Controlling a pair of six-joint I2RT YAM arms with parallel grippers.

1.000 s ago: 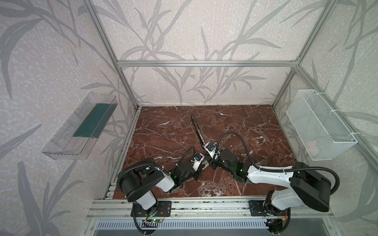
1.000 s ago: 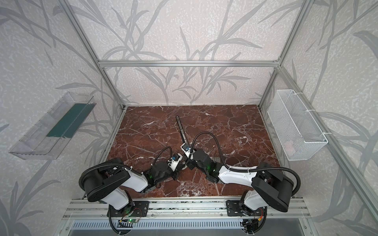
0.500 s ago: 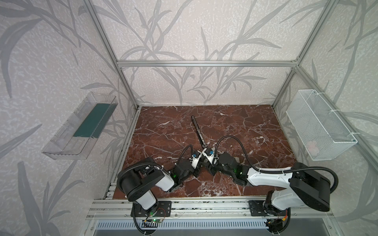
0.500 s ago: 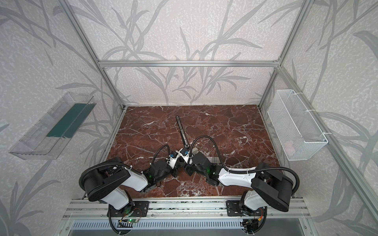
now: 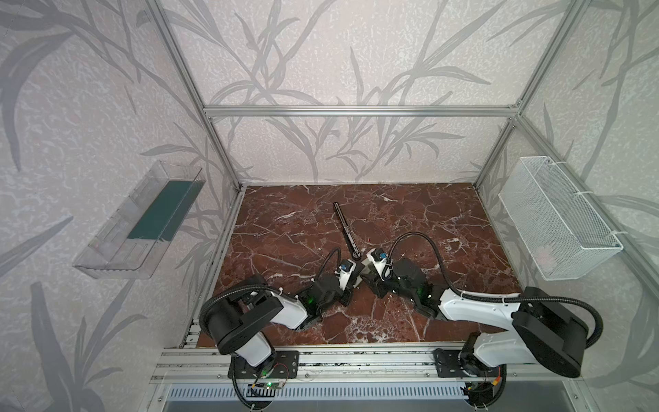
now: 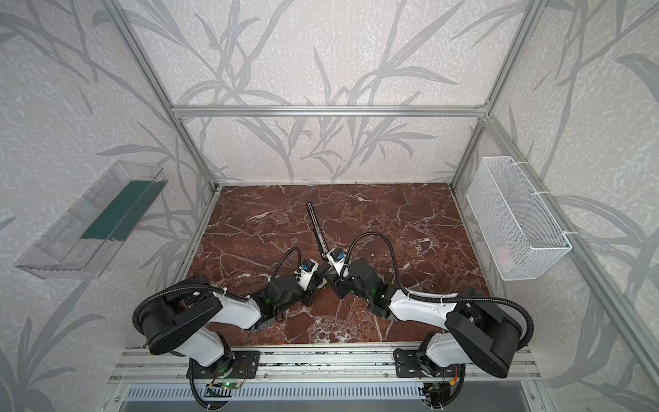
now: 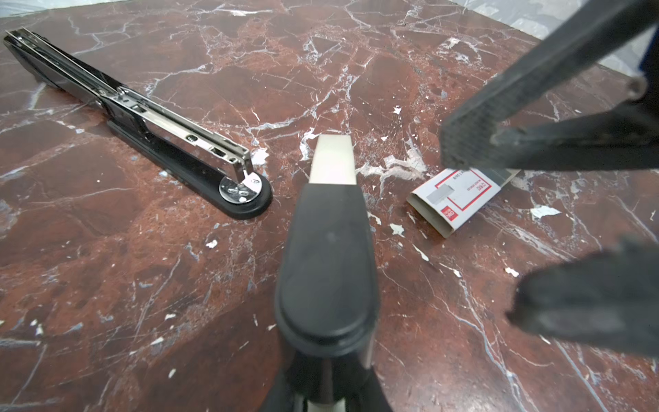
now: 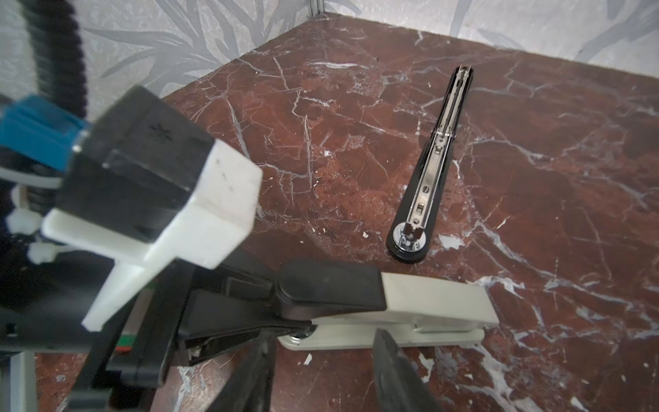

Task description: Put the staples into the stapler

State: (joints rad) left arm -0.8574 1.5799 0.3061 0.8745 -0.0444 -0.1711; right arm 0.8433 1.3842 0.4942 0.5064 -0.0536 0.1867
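The white stapler is held low from behind in my left gripper, so next I open it, grab the black top [image 7: 329,254] from above and move the stapler aside.
My left gripper [image 7: 322,396] is shut on the rear of a white stapler with a black top [image 7: 330,249], which points away from it low over the marble table [image 5: 428,214]. The same stapler [image 8: 410,303] lies across the right wrist view, just beyond my right gripper [image 8: 321,378]. That gripper is open, with only bare table between its fingers [image 8: 396,374]. A long black stapler [image 5: 345,232] lies opened flat further back, its metal channel [image 7: 171,125] facing up. A small white box with red print [image 7: 460,196] lies under the right gripper's fingers [image 7: 535,107]. The staples themselves are hidden.
A white wire basket [image 5: 556,221] hangs on the right wall. A clear plastic tray [image 5: 142,221] with a green insert hangs on the left wall. Small white paper flecks [image 7: 542,212] are scattered on the table. Both arms meet near the front middle.
The right gripper swung nearer to the left one and has drawn back a little. The left gripper keeps its hold on the white stapler. The black stapler has not moved.
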